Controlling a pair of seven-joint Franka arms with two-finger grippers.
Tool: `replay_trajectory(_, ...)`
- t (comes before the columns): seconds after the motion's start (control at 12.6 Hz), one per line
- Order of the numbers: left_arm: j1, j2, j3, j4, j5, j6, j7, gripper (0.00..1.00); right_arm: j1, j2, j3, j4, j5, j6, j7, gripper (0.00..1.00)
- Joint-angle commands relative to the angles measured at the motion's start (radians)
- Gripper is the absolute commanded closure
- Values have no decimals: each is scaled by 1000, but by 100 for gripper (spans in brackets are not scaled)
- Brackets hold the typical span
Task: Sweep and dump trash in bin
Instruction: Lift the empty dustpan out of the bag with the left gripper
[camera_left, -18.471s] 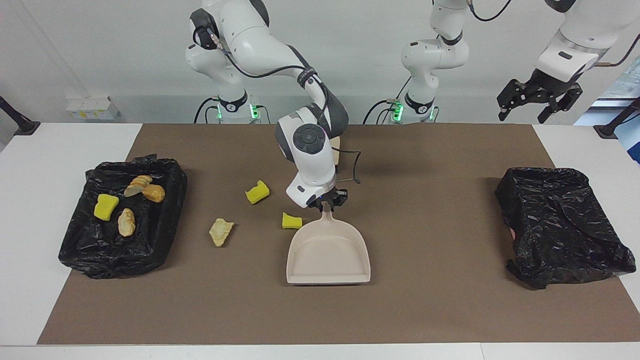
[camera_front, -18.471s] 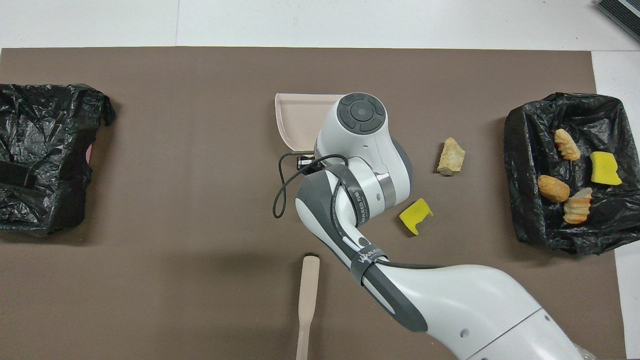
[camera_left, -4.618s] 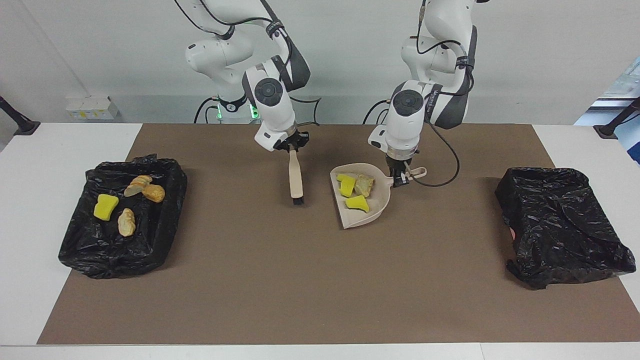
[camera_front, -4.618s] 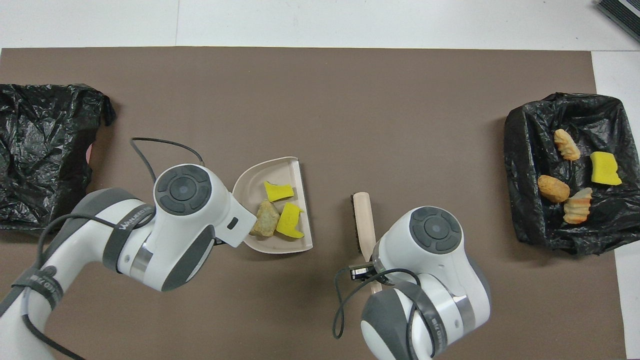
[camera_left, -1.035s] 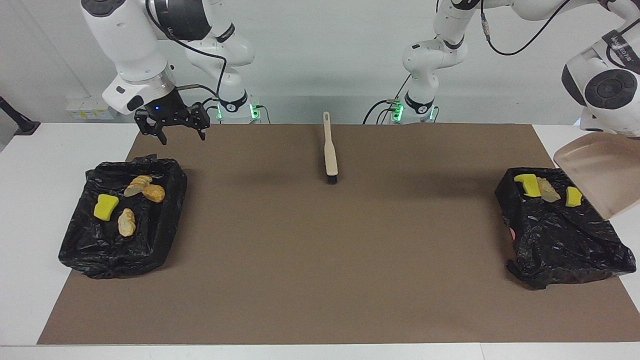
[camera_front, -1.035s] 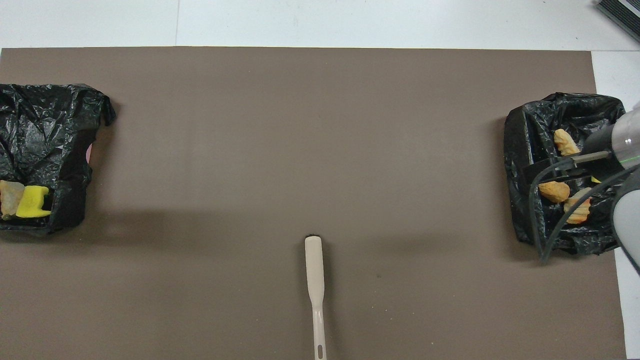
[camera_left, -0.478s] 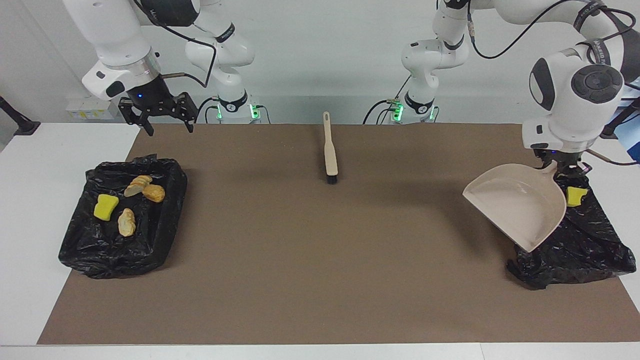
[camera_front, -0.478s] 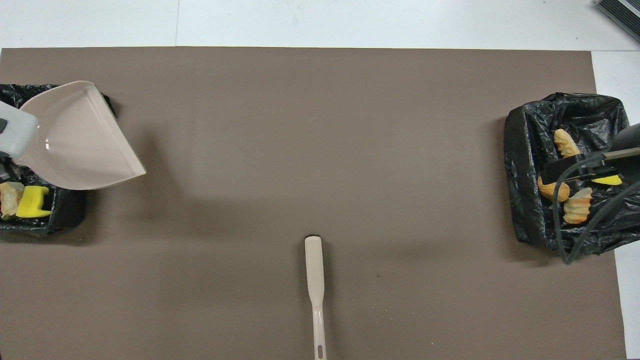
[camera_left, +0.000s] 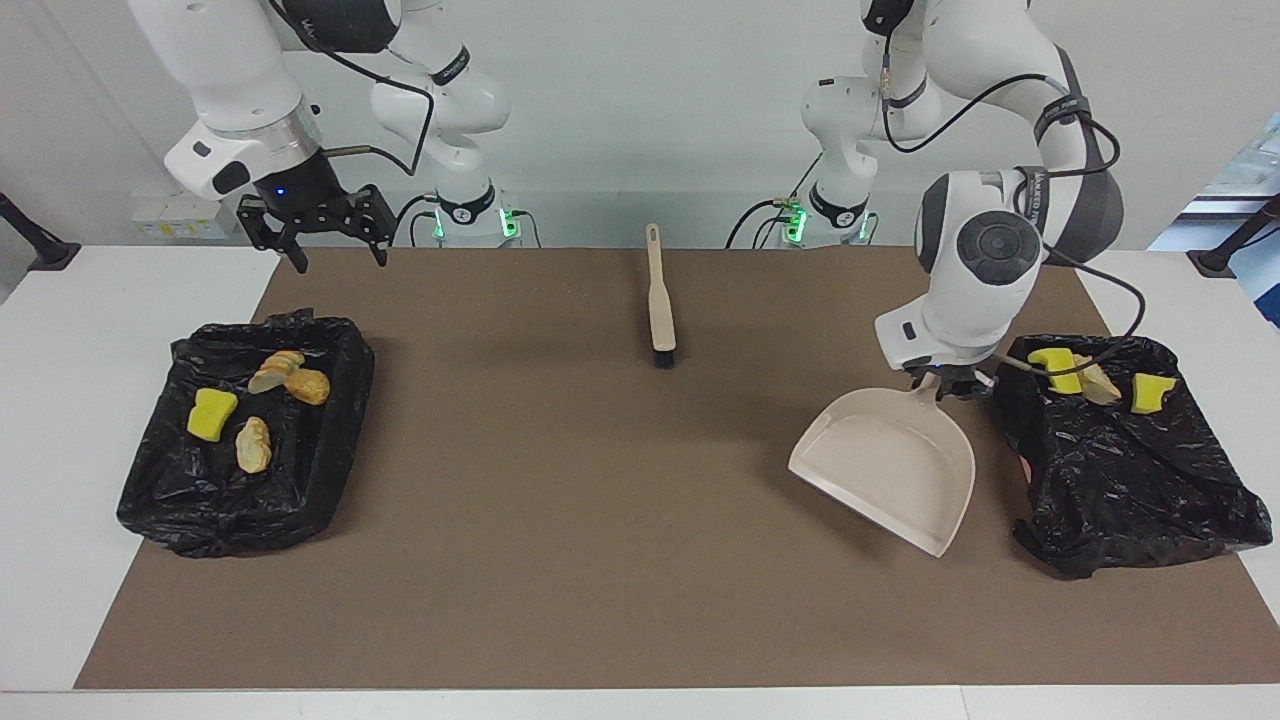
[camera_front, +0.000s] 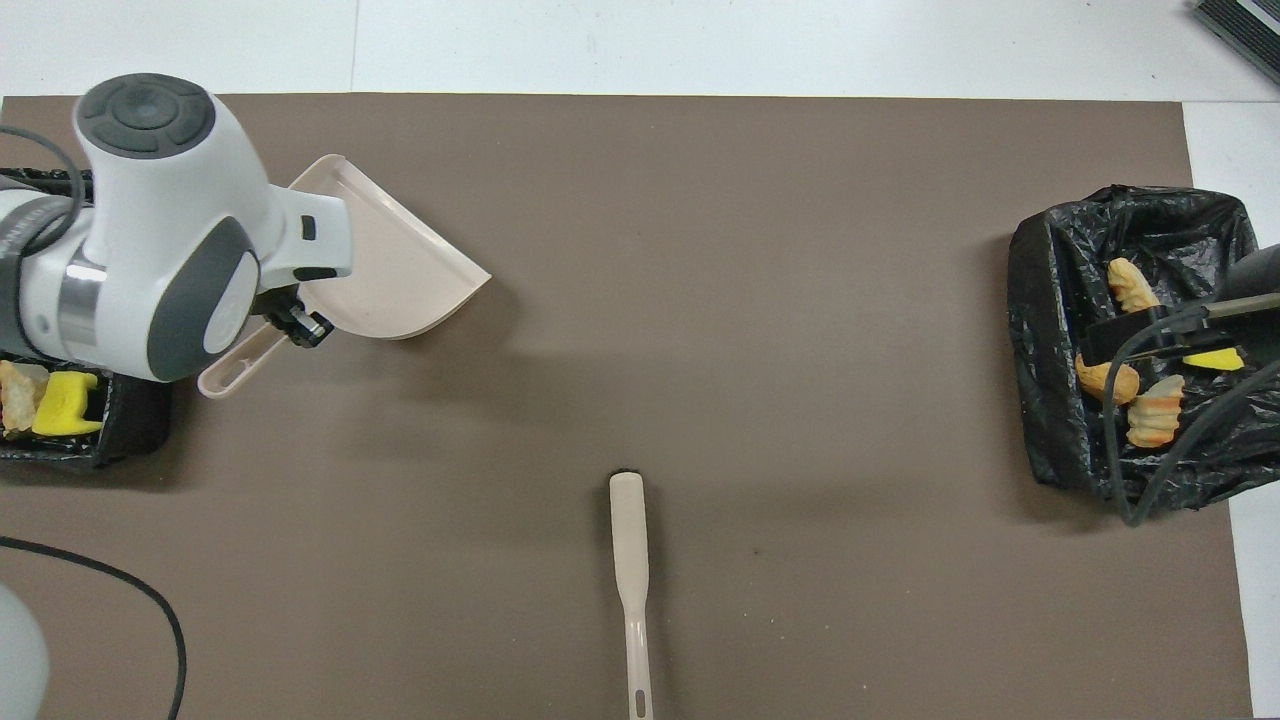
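My left gripper is going to release the beige dustpan on the brown mat (camera_front: 619, 304) just past the head of the beige brush. The dustpan is now held low over the mat.
My left gripper (camera_left: 945, 385) is shut on the handle of the empty beige dustpan (camera_left: 890, 470), held tilted low over the mat beside the black-lined bin (camera_left: 1130, 480) at the left arm's end; the dustpan also shows in the overhead view (camera_front: 390, 275). Two yellow sponge chunks (camera_left: 1055, 367) (camera_left: 1150, 392) and a beige crumb (camera_left: 1097, 382) lie in that bin. The bin (camera_left: 170, 500) at the right arm's end holds a yellow sponge (camera_left: 212, 413), two bread-like crumbs (camera_left: 252, 444) and a brown lump (camera_left: 309, 386). My right gripper (camera_left: 312, 225) is open and empty, up over the mat's corner by that bin.
The beige brush (camera_left: 660, 305) lies on the brown mat (camera_left: 560, 520) near the robots at the middle, handle toward them; it also shows in the overhead view (camera_front: 630, 550). Black cables hang from both wrists.
My left arm has swung the empty dustpan off the bin toward the table's middle and lowered it over the mat. The right gripper has risen, moved sideways and opened.
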Motion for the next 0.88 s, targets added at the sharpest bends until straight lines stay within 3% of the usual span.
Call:
replay_trajectory(0.0,-84,55,20,60,-70,50,-199,100,-9,-3,11,0,-7,9,3,0)
replay_trajectory(0.4,-231,86,19,72,-147,137,-541,100,-9,-3,12,0,-5,9,3,0)
replay_trajectory(0.8,-308,108,19,87,-204,179,-737,100,-9,-3,12,0,-5,9,3,0)
